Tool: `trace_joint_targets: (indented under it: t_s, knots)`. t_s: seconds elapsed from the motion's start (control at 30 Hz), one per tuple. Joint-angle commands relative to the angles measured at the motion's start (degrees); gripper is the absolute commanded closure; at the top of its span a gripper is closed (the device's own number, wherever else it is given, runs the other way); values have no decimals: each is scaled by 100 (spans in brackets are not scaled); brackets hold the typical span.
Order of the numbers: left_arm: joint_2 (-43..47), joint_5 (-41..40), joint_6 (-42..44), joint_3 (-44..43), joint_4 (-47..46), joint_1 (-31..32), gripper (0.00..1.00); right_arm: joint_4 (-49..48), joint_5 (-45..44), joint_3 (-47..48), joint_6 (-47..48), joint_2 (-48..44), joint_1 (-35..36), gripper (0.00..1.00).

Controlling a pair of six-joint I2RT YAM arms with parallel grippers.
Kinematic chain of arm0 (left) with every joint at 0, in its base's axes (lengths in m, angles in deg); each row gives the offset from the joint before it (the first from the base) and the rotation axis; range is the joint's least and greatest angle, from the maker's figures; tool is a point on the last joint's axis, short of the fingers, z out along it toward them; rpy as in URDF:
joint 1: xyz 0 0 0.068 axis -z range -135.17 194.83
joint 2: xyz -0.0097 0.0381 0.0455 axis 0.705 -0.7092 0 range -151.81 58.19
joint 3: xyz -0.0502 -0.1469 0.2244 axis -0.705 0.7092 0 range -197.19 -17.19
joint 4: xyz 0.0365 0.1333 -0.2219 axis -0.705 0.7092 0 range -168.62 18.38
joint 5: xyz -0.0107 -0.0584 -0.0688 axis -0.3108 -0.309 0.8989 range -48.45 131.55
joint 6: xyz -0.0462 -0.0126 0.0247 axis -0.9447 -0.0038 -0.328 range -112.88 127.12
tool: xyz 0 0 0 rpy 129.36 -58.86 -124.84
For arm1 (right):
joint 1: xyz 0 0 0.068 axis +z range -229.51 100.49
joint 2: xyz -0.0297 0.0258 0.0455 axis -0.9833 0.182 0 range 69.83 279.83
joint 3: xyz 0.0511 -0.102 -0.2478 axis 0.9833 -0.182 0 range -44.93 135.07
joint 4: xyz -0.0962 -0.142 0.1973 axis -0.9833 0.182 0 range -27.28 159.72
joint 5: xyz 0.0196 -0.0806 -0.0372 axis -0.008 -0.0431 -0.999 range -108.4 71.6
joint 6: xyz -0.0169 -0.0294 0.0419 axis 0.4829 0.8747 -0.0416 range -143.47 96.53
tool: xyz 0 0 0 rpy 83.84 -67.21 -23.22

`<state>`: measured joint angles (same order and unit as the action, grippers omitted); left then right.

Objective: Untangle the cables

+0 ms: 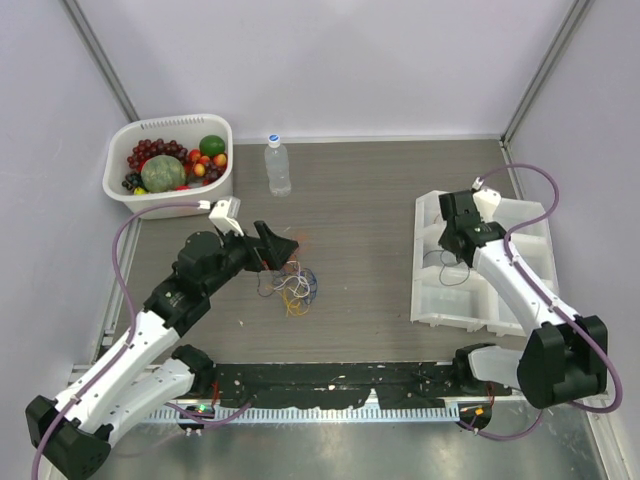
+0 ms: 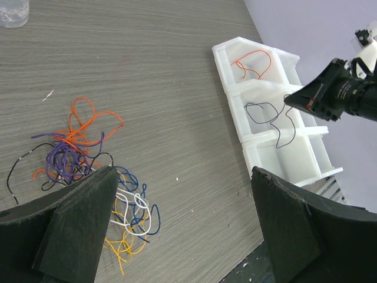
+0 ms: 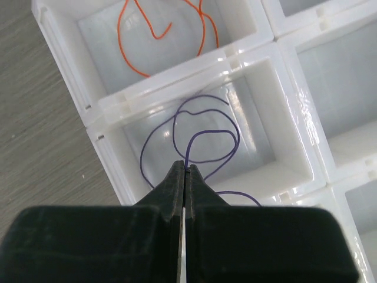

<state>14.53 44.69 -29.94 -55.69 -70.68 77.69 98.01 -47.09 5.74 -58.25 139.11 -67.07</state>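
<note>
Part of the purple cable hangs over its compartment's near side, so my right gripper needs to open, retake the cable and draw it fully into that compartment [image 3: 206, 132].
A tangle of thin cables [image 1: 293, 285] in orange, purple, blue, white, yellow and black lies on the table left of centre; in the left wrist view the cables [image 2: 76, 156] spread beside and under the left finger. My left gripper [image 1: 283, 250] [image 2: 182, 177] hovers over them, wide open and holding nothing. My right gripper [image 3: 185, 167] [image 1: 446, 252] is shut on a purple cable [image 3: 206, 135], whose loops hang into a compartment of the white tray [image 3: 171, 85]. The compartment beyond holds a single orange cable [image 3: 159, 35] [image 2: 253, 62].
The white divided tray [image 1: 430, 300] stands at the right of the table. A white basket of fruit [image 1: 120, 190] sits at the back left, with a clear plastic bottle [image 1: 278, 165] beside it. A black strip [image 1: 330, 380] runs along the near edge.
</note>
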Motion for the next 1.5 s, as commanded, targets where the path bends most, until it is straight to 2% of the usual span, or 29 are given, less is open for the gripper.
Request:
trace_joint_targets:
  t_s: [0.0,0.17,0.33,0.47,0.63,0.77,0.83,0.9,0.93,1.0,1.07,1.2,1.3,1.47]
  knots:
    - [85,73,120,-307,128,-43,0,-680,12,740,586,200,-312,99]
    - [200,91,85,-246,93,-34,0,-944,495,1102,1078,552,-673,99]
    - [323,196,67,-175,190,-43,0,-1034,934,1129,1308,587,-717,99]
    - [446,170,155,-167,365,-26,0,-927,1347,629,1106,202,-709,99]
    - [560,126,208,-114,375,-34,0,-936,1323,-407,947,-642,-717,99]
    - [508,283,138,-114,287,-34,0,-919,1111,-638,904,-583,-761,99]
    - [446,424,111,-157,322,-34,0,-875,1128,-577,807,-381,-770,93]
    - [437,582,85,-201,444,-34,0,-595,1120,-340,780,-92,-779,75]
    - [446,652,85,-210,497,-43,0,-506,1146,-200,841,-29,-779,60]
    - [533,706,93,-202,646,-43,0,-339,1207,-111,868,-1,-770,47]
    - [639,697,111,-158,752,-34,0,-207,1024,-23,903,-168,-770,39]
    - [815,636,199,9,761,-34,0,188,927,389,1000,-406,-700,35]
    - [824,434,243,62,840,-43,0,312,961,654,895,-415,-236,35]
    - [745,495,296,229,700,-43,0,320,576,417,605,-450,-120,37]
